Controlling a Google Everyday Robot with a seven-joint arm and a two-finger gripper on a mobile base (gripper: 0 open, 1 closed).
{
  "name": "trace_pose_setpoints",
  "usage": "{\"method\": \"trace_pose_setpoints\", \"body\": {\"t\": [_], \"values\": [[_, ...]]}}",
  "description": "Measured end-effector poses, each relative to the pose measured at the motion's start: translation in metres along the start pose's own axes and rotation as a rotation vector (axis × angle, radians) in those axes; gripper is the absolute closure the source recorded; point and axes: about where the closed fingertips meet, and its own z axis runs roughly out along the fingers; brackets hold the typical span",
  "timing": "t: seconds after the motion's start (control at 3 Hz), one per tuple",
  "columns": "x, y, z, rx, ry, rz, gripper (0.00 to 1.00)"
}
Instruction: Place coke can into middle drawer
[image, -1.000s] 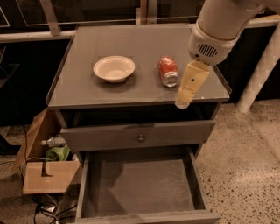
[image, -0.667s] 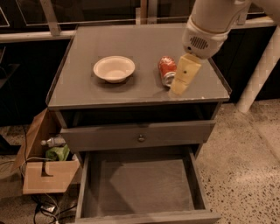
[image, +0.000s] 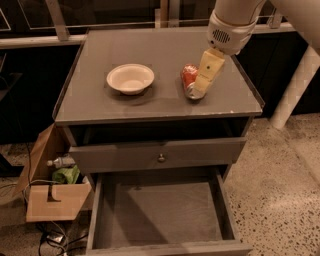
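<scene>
The middle of the coke can (image: 192, 82), lying on top of the cabinet near the white bowl, will have my gripper close around it.
The coke can (image: 187, 76) lies on its side on the cabinet top (image: 165, 102), right of the middle, its silver end toward the front. My gripper (image: 201, 88) reaches down from the upper right and sits against the right side of the can, covering part of it. The middle drawer (image: 160, 212) is pulled wide open at the bottom front, with a bare flat floor and low side walls.
A white bowl (image: 130, 78) stands on the cabinet top left of the can. The drawer front with a brass knob (image: 161, 158) sits above the open drawer. A cardboard box (image: 52, 192) with a bottle and green items stands on the floor at the left. A white post (image: 295, 85) stands at the right.
My gripper has moved left and away from the front edge, from beside the can's right to up against it. The can, bowl and drawers have not moved.
</scene>
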Motion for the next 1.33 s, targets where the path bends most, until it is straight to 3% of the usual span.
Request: {"method": "trace_pose_setpoints", "body": {"t": [0.33,0.67,1.33], "values": [[-0.004,-0.002,0.0,0.008,-0.018,-0.002,0.0],[-0.019,-0.006,0.01,-0.024,-0.012,0.008,0.0],[-0.045,-0.036,0.035,-0.065,0.01,0.052,0.0]]}}
